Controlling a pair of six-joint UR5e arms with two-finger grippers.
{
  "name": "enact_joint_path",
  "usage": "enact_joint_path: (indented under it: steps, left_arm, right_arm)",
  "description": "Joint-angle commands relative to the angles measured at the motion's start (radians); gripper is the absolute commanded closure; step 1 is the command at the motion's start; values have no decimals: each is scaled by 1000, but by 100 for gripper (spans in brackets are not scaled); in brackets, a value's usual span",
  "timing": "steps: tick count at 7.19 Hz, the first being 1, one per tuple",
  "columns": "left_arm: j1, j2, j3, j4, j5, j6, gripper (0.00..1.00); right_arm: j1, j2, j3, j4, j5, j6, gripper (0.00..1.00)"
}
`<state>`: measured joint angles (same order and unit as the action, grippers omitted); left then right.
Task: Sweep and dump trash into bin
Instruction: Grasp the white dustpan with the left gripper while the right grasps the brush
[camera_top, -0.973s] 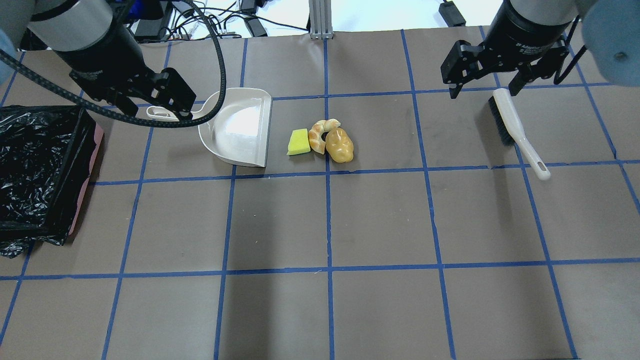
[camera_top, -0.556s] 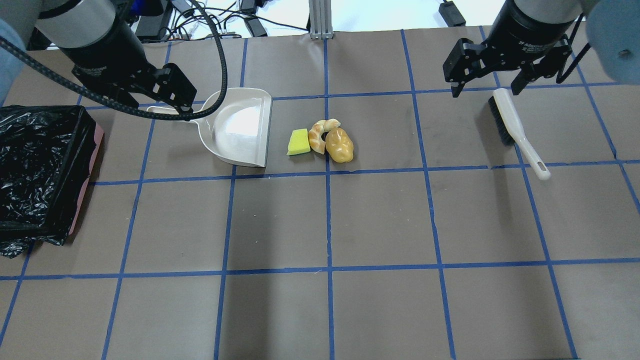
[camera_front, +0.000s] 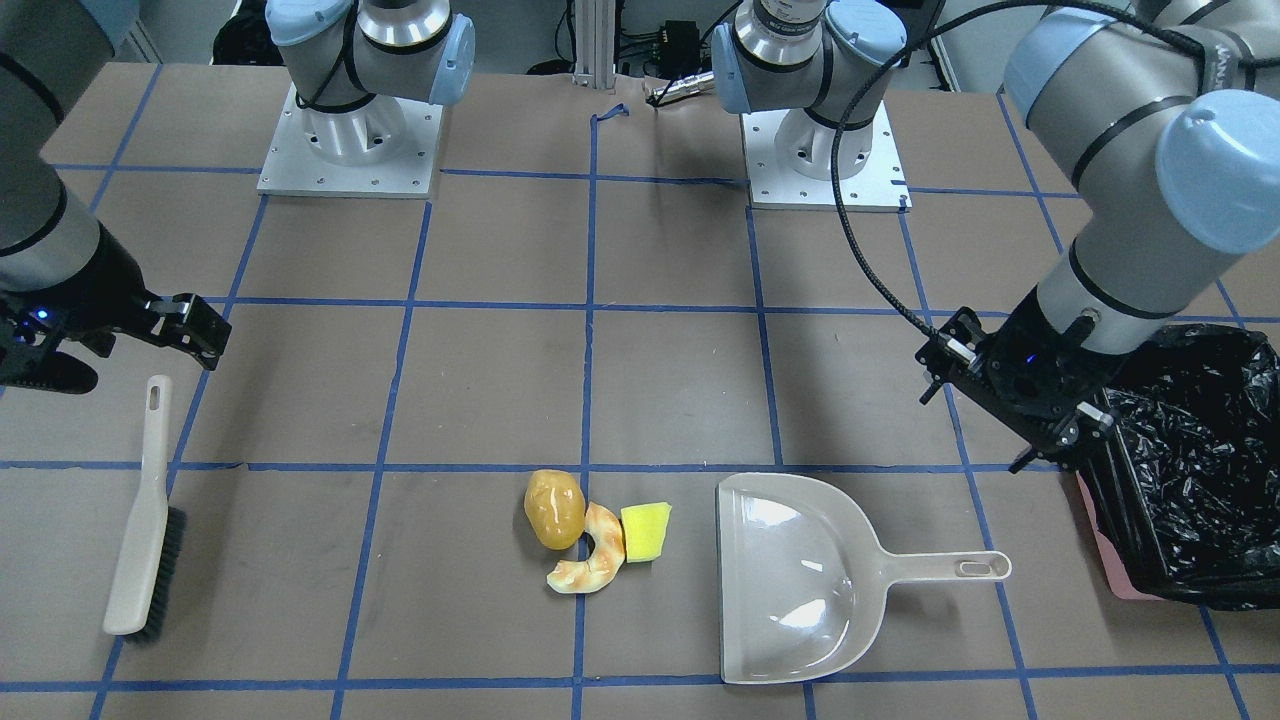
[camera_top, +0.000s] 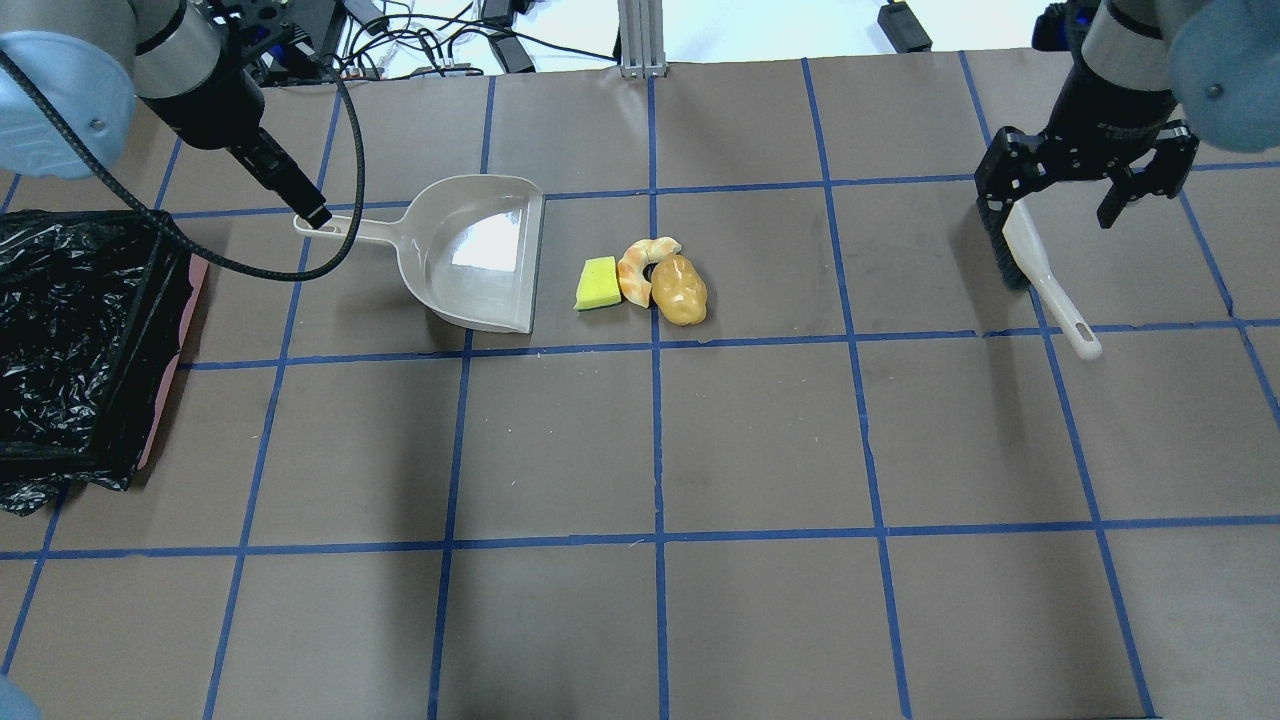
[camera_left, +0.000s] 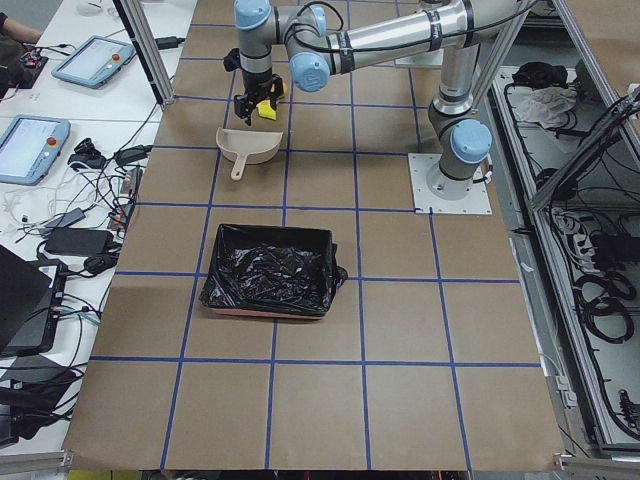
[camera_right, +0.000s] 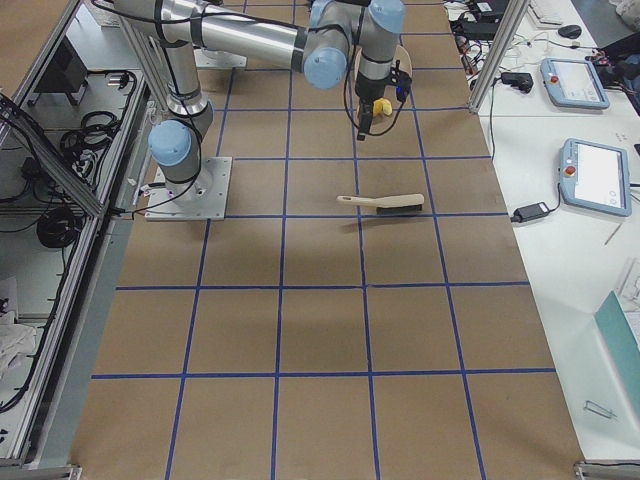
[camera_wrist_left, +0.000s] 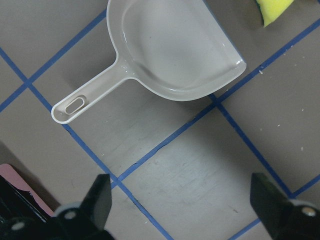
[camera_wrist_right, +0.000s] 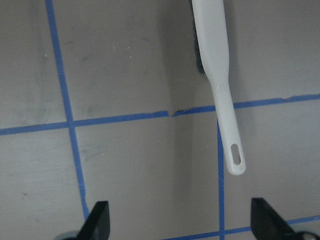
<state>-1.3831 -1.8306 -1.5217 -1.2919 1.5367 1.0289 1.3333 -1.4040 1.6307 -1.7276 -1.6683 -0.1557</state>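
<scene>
I will next move my left gripper to the dustpan and close it on the dustpan handle's inner end (camera_front: 913, 568) (camera_wrist_left: 113, 76), near where it joins the dustpan's scoop.
The trash lies together mid-table: a yellow sponge wedge (camera_top: 598, 284), a tan croissant (camera_top: 640, 268) and a glossy potato lump (camera_top: 680, 290); they also show in the front view, with the potato (camera_front: 554, 508) on the left. A beige dustpan (camera_top: 480, 255) lies just left of them, mouth toward the sponge. The pink bin (camera_top: 70, 340) with its black bag stands at the left edge. My left gripper (camera_top: 305, 205) is open above the dustpan's handle end (camera_wrist_left: 75, 105). My right gripper (camera_top: 1050, 205) is open over the brush (camera_top: 1040, 270).
The white brush with dark bristles (camera_front: 145, 520) lies flat at the robot's right, handle toward the front edge. Blue tape lines grid the brown table. The arm bases (camera_front: 350, 140) stand at the robot's side of the table.
My left gripper has turned and drawn back over the dustpan's handle end. My right gripper has shifted right and come over the brush handle. Dustpan, brush and trash have not moved.
</scene>
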Motion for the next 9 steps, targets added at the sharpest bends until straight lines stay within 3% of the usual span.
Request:
enact_joint_path:
  steps: [1,2,4,9]
  left_arm:
    - [10,-94,21,109,-4,136,0]
    - [10,-129,44,117,-4,336,0]
    - [7,-218,69,201,-21,623,0]
    - [-28,-275,74,266,-21,683,0]
  right_arm:
    - [-115,55,124,-219,-5,-188,1]
    - [-118,101,145,-301,-7,-230,1]
    - [-118,181,147,-302,-5,-260,1]
    - [-149,181,206,-288,-67,-360,2]
